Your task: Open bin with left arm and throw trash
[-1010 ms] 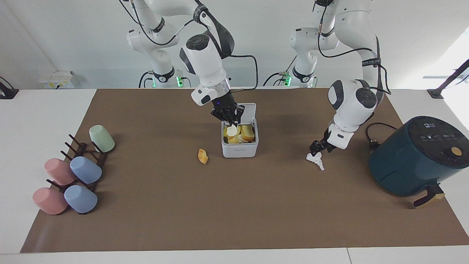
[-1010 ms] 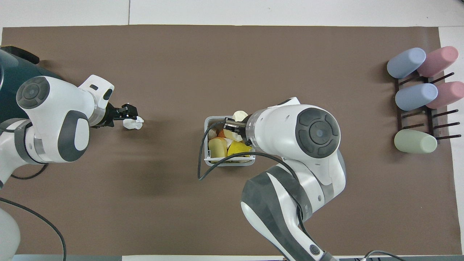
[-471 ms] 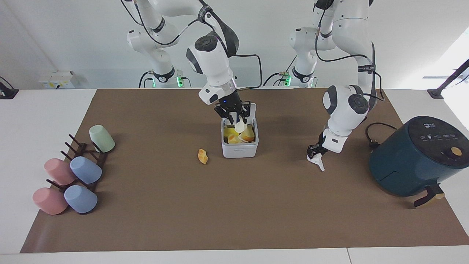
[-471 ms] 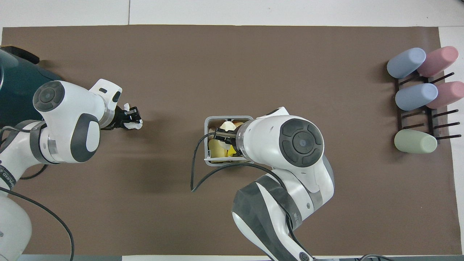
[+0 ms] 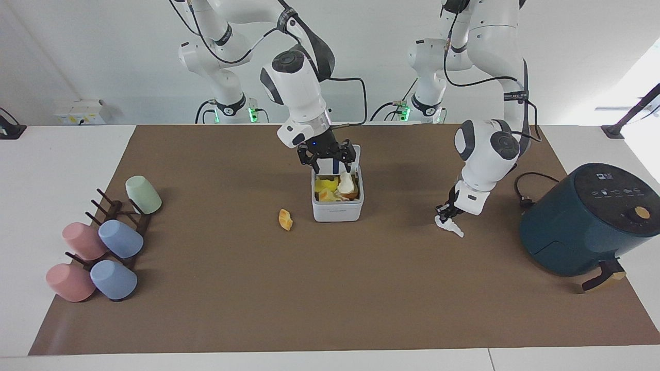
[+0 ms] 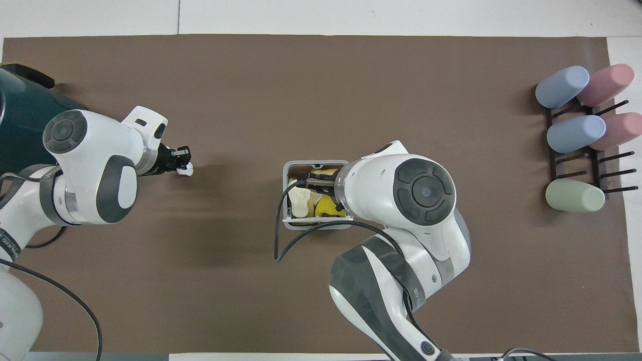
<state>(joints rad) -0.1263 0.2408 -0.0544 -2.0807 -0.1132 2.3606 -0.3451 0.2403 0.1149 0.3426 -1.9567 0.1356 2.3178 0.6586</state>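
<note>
Next, the left gripper releases the crumpled white tissue, now down at the mat, inside the far rim of the white bin (image 6: 312,168), past the cream oval piece.
The white bin (image 5: 337,211) stands mid-table with its lid (image 5: 355,153) swung up on the robots' side; it also shows in the overhead view (image 6: 286,170). It holds yellow and orange scraps and a cream oval piece (image 5: 344,181). My right gripper (image 5: 332,158) hangs open and empty just over the bin. My left gripper (image 5: 446,212) is down at the mat toward the left arm's end, shut on the crumpled white tissue (image 5: 450,226), which also shows in the overhead view (image 6: 187,170). An orange-yellow peel chunk (image 5: 285,219) lies on the mat beside the bin.
A dark teal air fryer (image 5: 588,221) stands at the left arm's end with its cord (image 5: 526,193). A rack of pastel cups (image 5: 103,247) lies at the right arm's end. A brown mat (image 5: 330,299) covers the table.
My right gripper stayed over the bin and opened, and the cream piece dropped in. My left gripper closed in on the tissue, which shifted slightly.
</note>
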